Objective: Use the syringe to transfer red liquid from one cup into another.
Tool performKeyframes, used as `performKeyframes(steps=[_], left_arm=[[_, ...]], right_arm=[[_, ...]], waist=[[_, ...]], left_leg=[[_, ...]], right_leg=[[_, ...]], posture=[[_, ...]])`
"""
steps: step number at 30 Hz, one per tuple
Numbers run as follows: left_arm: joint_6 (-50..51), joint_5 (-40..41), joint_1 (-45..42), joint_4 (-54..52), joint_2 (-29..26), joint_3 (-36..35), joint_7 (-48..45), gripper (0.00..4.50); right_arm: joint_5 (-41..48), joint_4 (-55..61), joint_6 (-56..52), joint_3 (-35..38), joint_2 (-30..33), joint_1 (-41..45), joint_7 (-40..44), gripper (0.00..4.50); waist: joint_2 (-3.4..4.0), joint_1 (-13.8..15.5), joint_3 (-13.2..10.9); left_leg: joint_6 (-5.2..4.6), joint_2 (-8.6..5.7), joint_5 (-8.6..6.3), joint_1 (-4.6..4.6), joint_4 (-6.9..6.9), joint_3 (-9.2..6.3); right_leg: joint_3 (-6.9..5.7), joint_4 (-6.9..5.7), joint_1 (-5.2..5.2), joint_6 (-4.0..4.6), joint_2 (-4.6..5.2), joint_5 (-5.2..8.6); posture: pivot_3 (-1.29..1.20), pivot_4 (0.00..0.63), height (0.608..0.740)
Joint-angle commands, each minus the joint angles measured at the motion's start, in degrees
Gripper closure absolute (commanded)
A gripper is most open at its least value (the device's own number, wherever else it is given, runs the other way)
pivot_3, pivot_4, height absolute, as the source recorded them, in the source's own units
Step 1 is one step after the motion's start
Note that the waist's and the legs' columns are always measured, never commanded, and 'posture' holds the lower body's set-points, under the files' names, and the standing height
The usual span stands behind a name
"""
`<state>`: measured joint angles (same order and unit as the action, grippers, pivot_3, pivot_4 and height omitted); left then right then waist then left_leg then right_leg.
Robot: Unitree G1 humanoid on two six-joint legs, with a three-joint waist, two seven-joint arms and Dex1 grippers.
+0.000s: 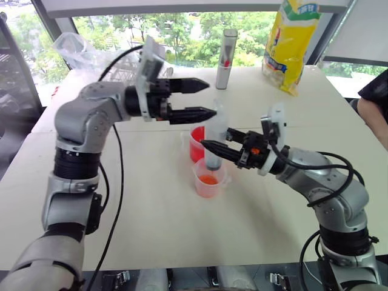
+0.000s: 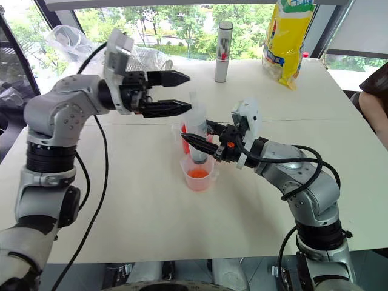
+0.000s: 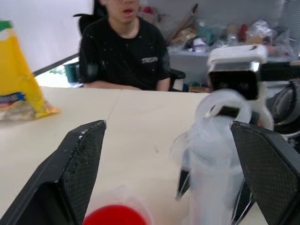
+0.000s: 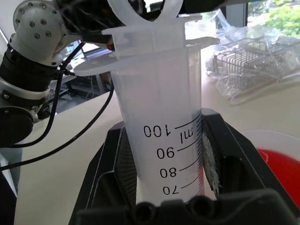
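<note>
I should put the clear syringe down with my right gripper on the bare table [image 1: 265, 162] under that gripper's wrist, next to the two cups.
The clear syringe [image 1: 215, 136] stands upright, its lower end dipping into the small colourless cup [image 1: 210, 182], which holds a shallow layer of red liquid [image 1: 208, 179]. My right gripper [image 1: 209, 147] is shut on the syringe barrel [image 4: 159, 136], at the printed scale. Just behind stands the wider red cup [image 1: 196, 143], bright with red liquid [image 3: 115, 218]. Up beside the plunger top [image 3: 220, 105], my left gripper [image 1: 212, 97] is open and points right. The plunger top lies near its lower finger [image 1: 193, 114], and nothing is held.
A grey upright cylinder with a red mark [image 1: 227, 59] and a yellow bag [image 1: 292, 42] stand at the table's far side. Crumpled clear plastic [image 1: 76, 48] lies at the far left. A person in a black shirt [image 3: 124, 51] sits at the table's right side.
</note>
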<state>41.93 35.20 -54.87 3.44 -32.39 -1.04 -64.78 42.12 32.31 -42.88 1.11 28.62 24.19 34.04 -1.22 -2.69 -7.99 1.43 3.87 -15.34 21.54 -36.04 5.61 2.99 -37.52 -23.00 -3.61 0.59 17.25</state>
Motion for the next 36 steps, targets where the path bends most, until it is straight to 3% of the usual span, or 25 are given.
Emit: performKeyframes(steps=[1,5,10,14,19,23,27,32,36], left_arm=[[0.6,0.9,1.0,-0.9,-5.1,-5.3,0.4,0.04],[2.2,2.2,6.8,-3.5,-10.4,-8.7,0.9,0.04],[3.1,3.8,13.2,-9.8,-10.1,-9.1,3.5,0.04],[2.3,3.6,15.6,-12.8,-8.4,-8.6,6.1,0.04],[0.0,3.0,19.1,-15.1,-6.7,-7.9,7.5,0.04],[-1.1,3.4,22.1,-17.3,-5.9,-7.9,8.5,0.04],[-1.8,4.0,25.0,-19.6,-5.7,-8.3,9.4,0.04],[-1.9,4.1,27.7,-22.2,-6.7,-9.0,10.8,0.04],[-1.5,4.7,28.9,-23.3,-8.1,-9.8,10.9,0.04]], right_arm=[[1.5,1.5,1.7,2.5,0.0,1.5,0.0,3.01],[2.6,1.4,1.1,3.2,0.3,2.0,0.0,3.01],[5.5,0.5,-1.5,4.5,0.7,4.7,-1.1,3.01],[7.5,-2.7,-11.1,5.3,6.3,14.3,-4.1,3.01],[11.7,-21.3,-29.4,8.4,12.5,33.7,-7.8,3.01],[5.8,-35.8,-37.5,2.1,16.4,43.2,-6.9,3.01],[-1.0,-47.3,-40.7,-7.0,18.3,47.6,-3.1,3.01],[-8.9,-55.6,-39.6,-18.3,17.6,44.0,1.0,3.01],[-12.2,-59.0,-40.3,-22.0,15.8,41.9,3.5,3.01]], waist=[[0.0,0.0,0.0],[0.0,0.2,0.0],[-0.07,0.5,0.0],[-0.02,0.5,-0.1],[-0.01,0.2,-0.1],[-0.07,0.2,0.0],[-0.07,0.2,0.0],[-0.05,0.2,0.0],[0.0,0.2,-0.1]], left_leg=[[0.0,0.01,0.0,0.0,0.03,-0.02],[0.0,0.04,0.0,0.0,0.08,-0.01],[0.0,0.06,0.0,0.02,-0.01,0.01],[0.01,0.02,0.0,0.01,-0.05,0.04],[0.0,0.04,0.0,-0.02,0.06,0.08],[-0.01,0.05,-0.01,0.0,0.25,0.11],[-0.02,0.04,-0.01,0.12,0.4,0.22],[-0.03,0.03,-0.01,0.46,0.31,0.19],[-0.03,0.03,-0.01,0.62,0.13,0.13]], right_leg=[[0.0,0.0,-0.01,0.0,-0.01,0.0],[-0.02,0.01,-0.01,0.01,0.03,0.01],[-0.05,0.04,0.08,0.0,0.22,0.01],[-0.05,0.15,0.15,0.01,0.3,0.0],[-0.03,0.16,0.08,0.03,0.39,0.0],[0.01,0.27,-0.02,0.06,0.37,0.01],[0.1,0.37,-0.21,0.07,0.38,0.01],[0.09,0.35,-0.46,0.04,0.34,0.0],[0.04,0.3,-0.53,0.03,0.32,-0.01]], posture=[[0.0,0.15,0.74],[0.0,0.15,0.74],[0.0,0.15,0.74],[0.0,0.15,0.74],[0.0,0.15,0.74],[0.0,0.15,0.74],[0.0,0.15,0.74],[0.0,0.15,0.74],[0.0,0.15,0.74]])
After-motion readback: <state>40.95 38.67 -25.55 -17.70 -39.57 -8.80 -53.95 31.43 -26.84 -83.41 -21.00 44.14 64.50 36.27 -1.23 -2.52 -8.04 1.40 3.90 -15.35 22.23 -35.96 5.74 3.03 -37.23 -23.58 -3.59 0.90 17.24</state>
